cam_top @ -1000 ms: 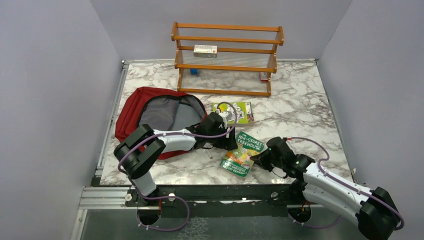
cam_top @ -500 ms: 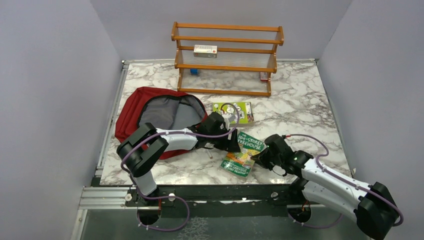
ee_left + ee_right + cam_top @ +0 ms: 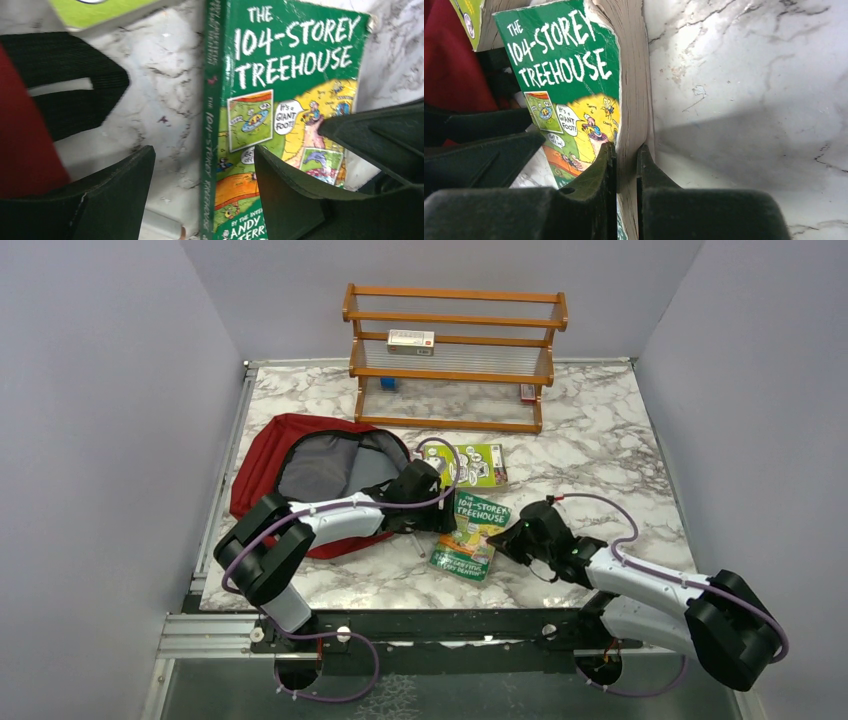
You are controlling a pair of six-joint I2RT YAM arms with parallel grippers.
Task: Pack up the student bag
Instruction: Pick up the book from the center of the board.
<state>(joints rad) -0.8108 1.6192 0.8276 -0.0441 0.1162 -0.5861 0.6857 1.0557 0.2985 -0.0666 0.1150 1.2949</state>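
Observation:
The right gripper holds the green book's page edge, away from the bag, so the left gripper still needs to grab the book's spine [image 3: 210,135] before the book is lifted.
The student bag [image 3: 262,462], dark red, lies open at the left with its grey lining [image 3: 330,465] showing. A green book, "The 104-Storey Treehouse" [image 3: 468,533], rests beside it. My right gripper [image 3: 512,540] is shut on the book's page edge [image 3: 626,155] and tilts that side up. The left gripper [image 3: 441,517] is open, its jaws standing either side of the book's spine [image 3: 202,160] without closing on it. A second, light green book [image 3: 478,465] lies just behind. In the right wrist view the green cover [image 3: 569,65] fills the left half.
A wooden shelf rack [image 3: 455,355] stands at the back with a small box [image 3: 411,341] on it. A black bag strap [image 3: 75,65] lies on the marble left of the book. A small white stick [image 3: 160,225] lies under the left gripper.
The right gripper has carried the green book leftward, toward the bag, turning it more upright in the top view. The left gripper has shifted slightly left and back, still open.

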